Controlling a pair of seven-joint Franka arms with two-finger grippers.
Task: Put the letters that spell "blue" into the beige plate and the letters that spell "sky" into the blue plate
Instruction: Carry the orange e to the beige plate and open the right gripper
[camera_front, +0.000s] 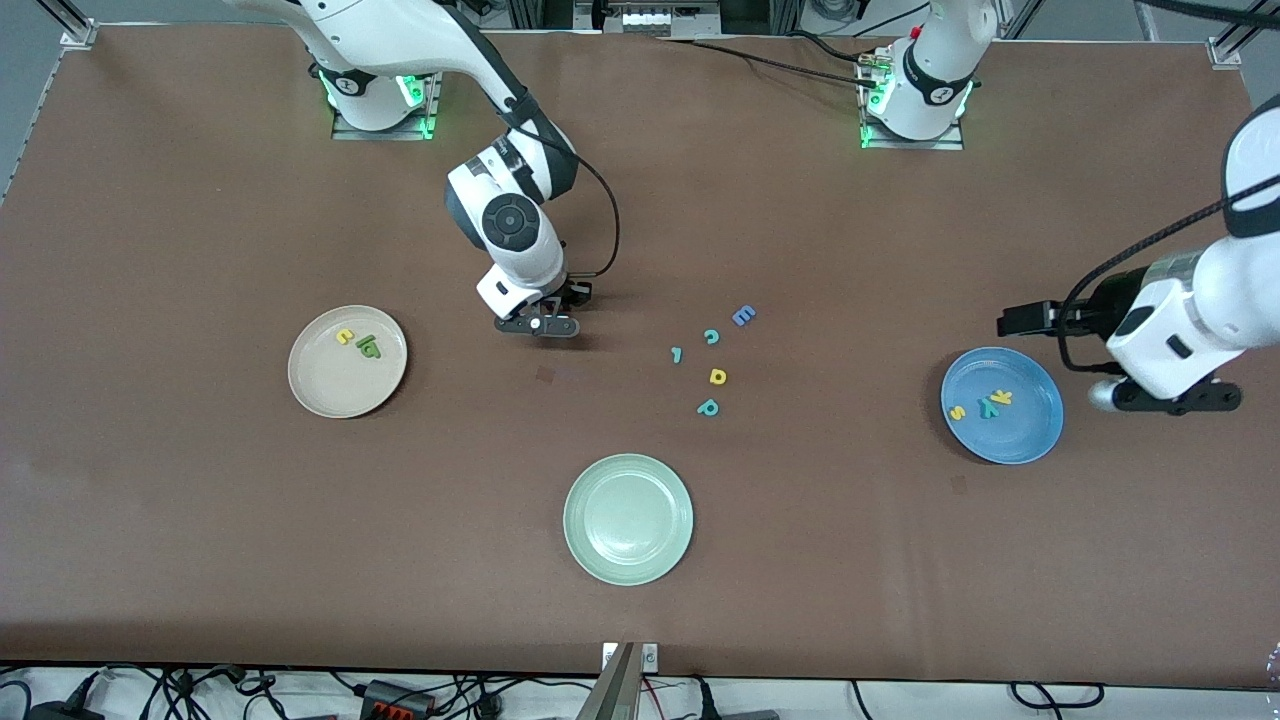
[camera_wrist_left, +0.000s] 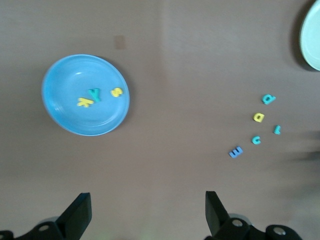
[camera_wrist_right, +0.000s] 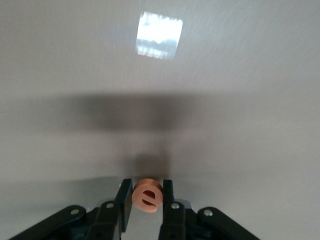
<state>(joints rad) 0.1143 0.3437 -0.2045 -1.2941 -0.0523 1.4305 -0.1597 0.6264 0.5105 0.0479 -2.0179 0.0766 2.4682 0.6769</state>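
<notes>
Next, my right gripper lets go of the orange e on the beige plate's bare patch (camera_front: 341, 371) next to the yellow u and green b.
My right gripper (camera_front: 540, 325) is low over the bare table between the beige plate (camera_front: 330, 385) and the loose letters. It is shut on the orange e (camera_wrist_right: 148, 195), which shows between its fingers in the right wrist view (camera_wrist_right: 147, 186). In the beige plate lie the yellow u (camera_front: 343, 337), the dark green l (camera_front: 359, 343) and the green b (camera_front: 372, 349). The blue plate (camera_front: 1020, 435) holds the yellow s (camera_front: 957, 412), teal y (camera_front: 988, 406) and yellow k (camera_front: 1001, 397). My left gripper (camera_front: 1170, 398) waits open beside the blue plate (camera_wrist_left: 65, 85), with nothing between its fingers (camera_wrist_left: 148, 210).
Loose letters lie mid-table: a blue E (camera_front: 743, 316), a teal c (camera_front: 711, 337), a small teal letter (camera_front: 677, 353), a yellow rounded letter (camera_front: 717, 376) and a teal p (camera_front: 708, 407). A pale green plate (camera_front: 628, 518) sits nearer the front camera.
</notes>
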